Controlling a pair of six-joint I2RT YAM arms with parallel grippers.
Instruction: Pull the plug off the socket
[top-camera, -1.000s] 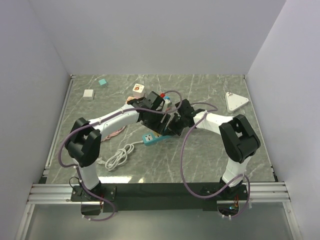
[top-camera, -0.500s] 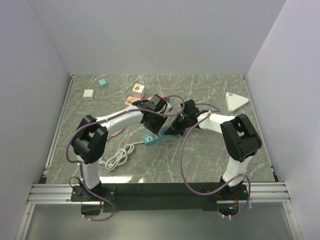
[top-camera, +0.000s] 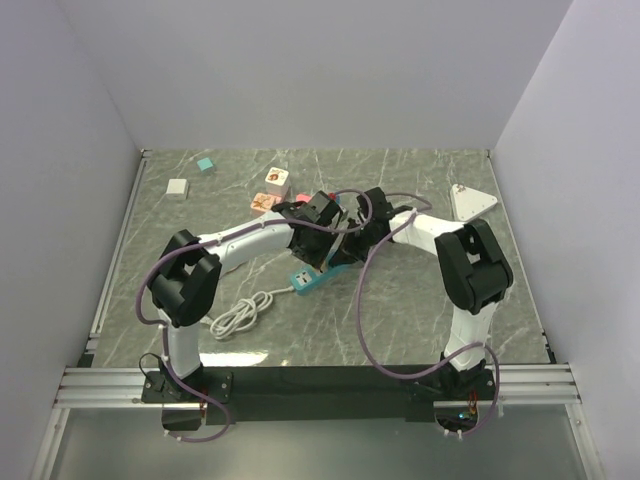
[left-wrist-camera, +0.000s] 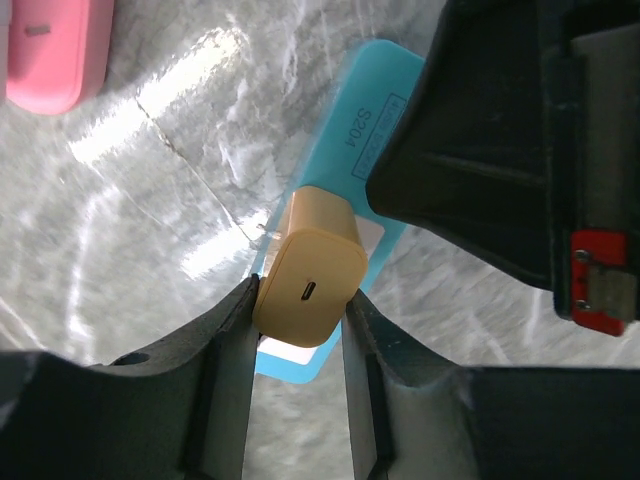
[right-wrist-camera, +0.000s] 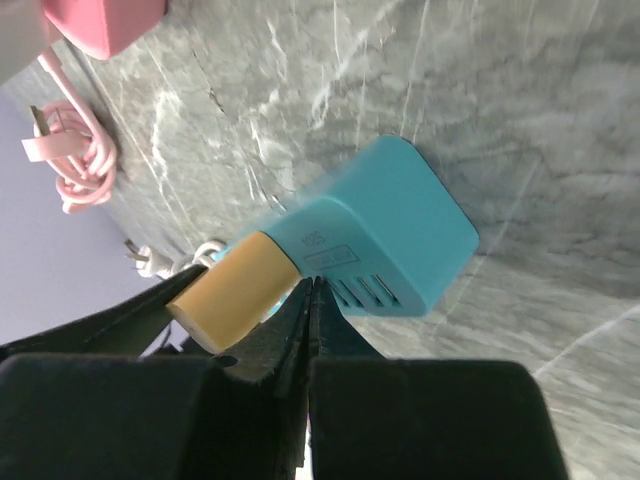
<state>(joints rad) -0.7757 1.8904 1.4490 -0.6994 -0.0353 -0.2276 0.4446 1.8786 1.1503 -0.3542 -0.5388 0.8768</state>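
Observation:
The plug sits slanted in my left gripper's fingers, the teal socket strip crooked below, so next I open and take the plug squarely (left-wrist-camera: 312, 275) before pulling.
A yellow-orange plug (left-wrist-camera: 308, 268) stands in the teal socket strip (left-wrist-camera: 372, 112), tilted, with a metal prong showing at its base. My left gripper (left-wrist-camera: 300, 295) is shut on the plug, one finger on each side. My right gripper (right-wrist-camera: 310, 285) is shut and empty, its tips pressed against the strip's side (right-wrist-camera: 385, 230) beside the plug (right-wrist-camera: 232, 290). In the top view both grippers, left (top-camera: 322, 245) and right (top-camera: 350, 243), meet over the strip (top-camera: 312, 275) at mid-table.
The strip's white cable (top-camera: 235, 315) coils to the front left. A pink cable (right-wrist-camera: 68, 160) and pink adapter (left-wrist-camera: 55, 45) lie close by. Small blocks (top-camera: 270, 180) sit at the back, and a white triangular piece (top-camera: 472, 203) at the back right.
The left gripper has moved down, and the right one slightly sideways. The teal strip has shifted slightly right.

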